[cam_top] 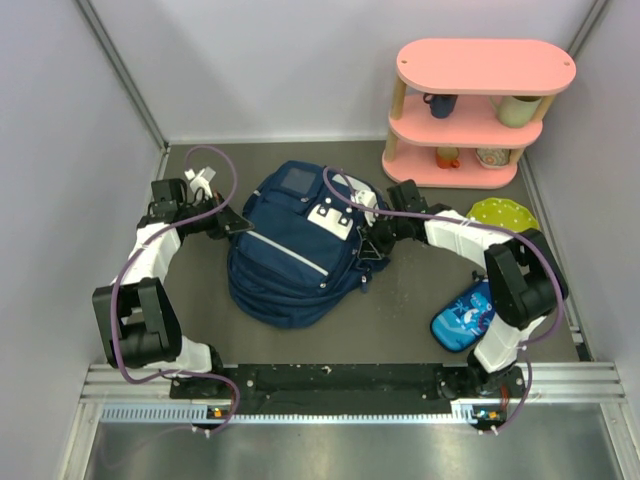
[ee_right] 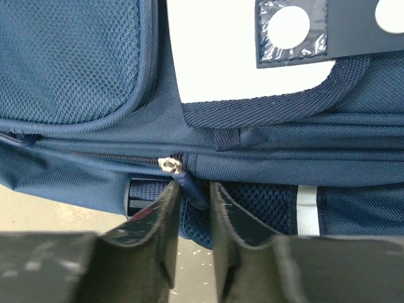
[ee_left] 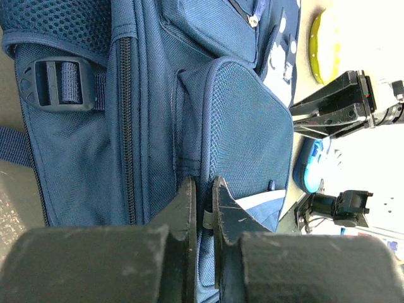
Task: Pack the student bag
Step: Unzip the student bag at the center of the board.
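The navy zipper pull lies at a slant across my right gripper's fingers, so I need to open them, line them up with the pull and close on its loose end (ee_right: 200,202).
The student bag (cam_top: 290,245), a navy backpack with white stripe trims, lies in the middle of the table. My left gripper (cam_top: 240,224) is at its left edge. In the left wrist view its jaws (ee_left: 203,202) are shut on a fold of the bag's fabric (ee_left: 158,113) below a mesh side pocket. My right gripper (cam_top: 372,245) is at the bag's right side. In the right wrist view its jaws (ee_right: 192,196) stand a narrow gap apart around the navy zipper pull (ee_right: 189,188), which hangs from the silver slider (ee_right: 168,165) and leans towards the right finger.
A pink three-tier shelf (cam_top: 470,110) with cups stands at the back right. A yellow-green plate (cam_top: 503,212) lies in front of it. A small blue cartoon-print pencil case (cam_top: 463,316) lies right of the bag, near my right arm's base.
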Motion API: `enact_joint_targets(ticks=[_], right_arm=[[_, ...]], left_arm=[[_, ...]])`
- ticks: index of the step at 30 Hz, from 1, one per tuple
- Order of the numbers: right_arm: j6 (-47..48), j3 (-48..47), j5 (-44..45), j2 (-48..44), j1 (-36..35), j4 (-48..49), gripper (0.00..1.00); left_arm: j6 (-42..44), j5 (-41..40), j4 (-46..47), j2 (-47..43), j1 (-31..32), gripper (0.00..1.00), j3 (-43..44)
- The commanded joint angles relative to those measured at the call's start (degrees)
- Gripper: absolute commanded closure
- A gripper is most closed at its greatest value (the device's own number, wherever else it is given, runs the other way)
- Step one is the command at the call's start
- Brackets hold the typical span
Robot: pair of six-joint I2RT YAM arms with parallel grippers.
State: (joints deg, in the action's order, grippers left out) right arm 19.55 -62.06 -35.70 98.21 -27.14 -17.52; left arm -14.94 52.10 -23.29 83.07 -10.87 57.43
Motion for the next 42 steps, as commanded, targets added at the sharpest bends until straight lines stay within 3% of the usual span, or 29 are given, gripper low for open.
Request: enact_joint_targets(ticks=[1,6,17,28,35,38,42], right_arm=[[0.49,-2.45,-3.23,-0.04,0.5,-0.59,0.83],[-1.79,-3.33,-4.11,-0.3,0.5,-0.94,1.0],[-5.92,-0.69,-1.74,-7.07,-0.11,2.66,1.0],[-7.07,-1.31,-0.24,-4.0,-0.9,3.54,0.78],[-7.07,-0.96,2.47,-3.12,-1.25,3.72,0.72],[-6.81,-0.34,3.36,-3.03,-1.25,3.63,0.64],[-6.46,0.36,3.19,-2.15,-1.25,3.54,0.63]], left_arm=[[-0.88,3.27,5.53,-0.19,-0.38,1.0,1.81],[-1.14,3.36,5.71,-0.36,-0.46,1.0,1.55],[-1.85,3.45,6.59,-0.45,-0.46,1.0,1.02],[-2.29,4.06,7.29,-0.45,-0.55,1.0,0.58],[-2.46,4.24,7.56,-0.36,-0.55,1.0,0.49],[-2.46,4.33,7.73,-0.36,-0.55,1.0,0.4],[-2.46,4.42,7.64,-0.27,-0.46,1.0,0.32]])
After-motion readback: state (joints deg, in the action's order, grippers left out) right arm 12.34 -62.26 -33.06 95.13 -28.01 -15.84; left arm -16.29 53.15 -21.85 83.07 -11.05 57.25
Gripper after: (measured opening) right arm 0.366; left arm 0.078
